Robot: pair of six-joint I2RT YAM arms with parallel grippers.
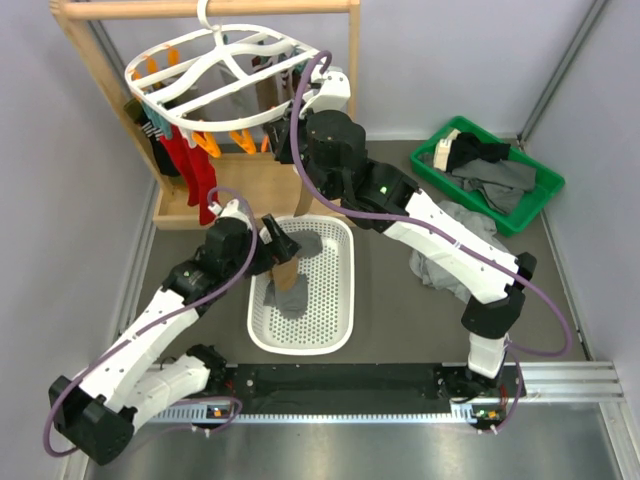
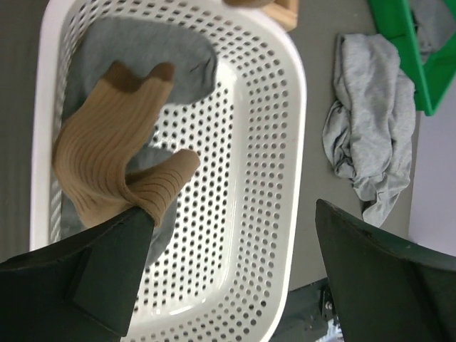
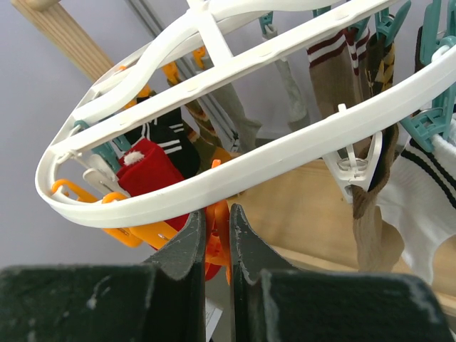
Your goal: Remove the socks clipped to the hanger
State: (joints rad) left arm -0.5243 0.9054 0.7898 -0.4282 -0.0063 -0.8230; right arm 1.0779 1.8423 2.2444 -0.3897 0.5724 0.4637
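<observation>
I should next move my left gripper up to the hanging brown sock's lower end (image 1: 303, 203) (image 2: 246, 3), below my right gripper, and close it there.
The white oval hanger (image 1: 215, 75) hangs from the wooden rail, with socks still clipped under it, among them a red sock (image 1: 196, 165). In the right wrist view the hanger rim (image 3: 235, 171) crosses just above my right gripper (image 3: 217, 231), which is shut on an orange clip (image 3: 217, 246). A red sock (image 3: 146, 174), a black white-striped sock (image 3: 167, 139) and a brown sock (image 3: 367, 206) hang nearby. My left gripper (image 1: 283, 243) is open over the white basket (image 1: 345, 290). A tan sock (image 2: 107, 164) is dropping from it above a grey sock (image 2: 149, 53).
A green bin (image 1: 530, 205) with dark garments stands at the right. A grey garment (image 1: 455, 240) lies heaped beside the basket, also in the left wrist view (image 2: 370, 128). The wooden rail stand (image 1: 85, 55) holds the hanger at the back left.
</observation>
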